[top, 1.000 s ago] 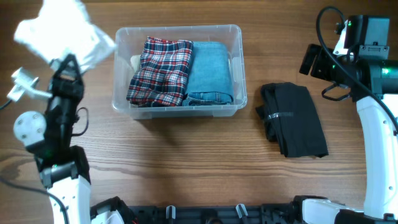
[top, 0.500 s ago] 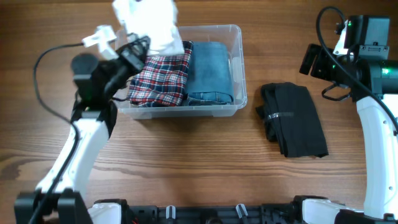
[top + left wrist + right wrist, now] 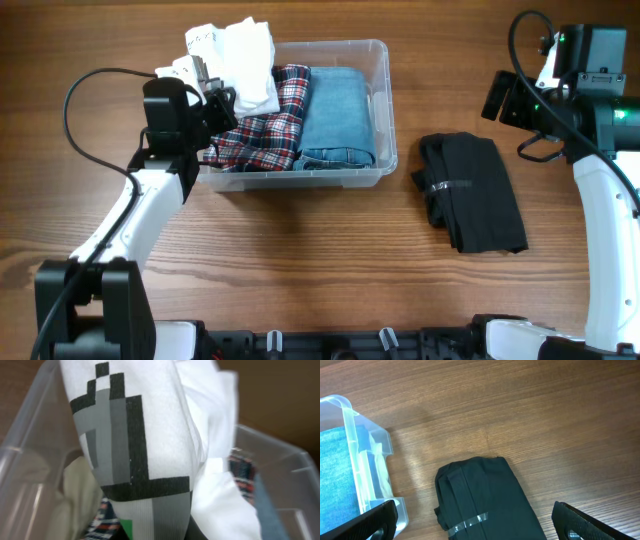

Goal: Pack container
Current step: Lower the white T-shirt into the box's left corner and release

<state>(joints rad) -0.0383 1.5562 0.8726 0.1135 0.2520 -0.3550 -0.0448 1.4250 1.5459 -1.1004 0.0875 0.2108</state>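
Note:
My left gripper has the white garment. Next, I let go of it in the clear plastic container, over the cream cloth [image 3: 224, 94] beside the plaid garment.
The clear plastic container [image 3: 380, 120] stands at the back middle of the table and holds a folded plaid garment [image 3: 265, 125] and a folded blue garment [image 3: 338, 115]. My left gripper [image 3: 215, 95] is shut on a white garment with a black and grey print [image 3: 245, 65], held over the container's left end. In the left wrist view this garment [image 3: 130, 435] fills the frame above the container's wall [image 3: 30, 415]; the fingers are hidden. My right gripper [image 3: 475, 532] is open and empty above a folded black garment [image 3: 470, 190], which also shows in the right wrist view [image 3: 485, 495].
A cream cloth [image 3: 75, 490] lies in the container's left end under the white garment. The black garment has a strip of clear tape [image 3: 467, 524] across it. Bare wooden table [image 3: 300, 260] lies in front of the container.
My left arm swung the white garment from the far left of the table to the right, and now holds it lower over the container's left end. The right arm has not moved.

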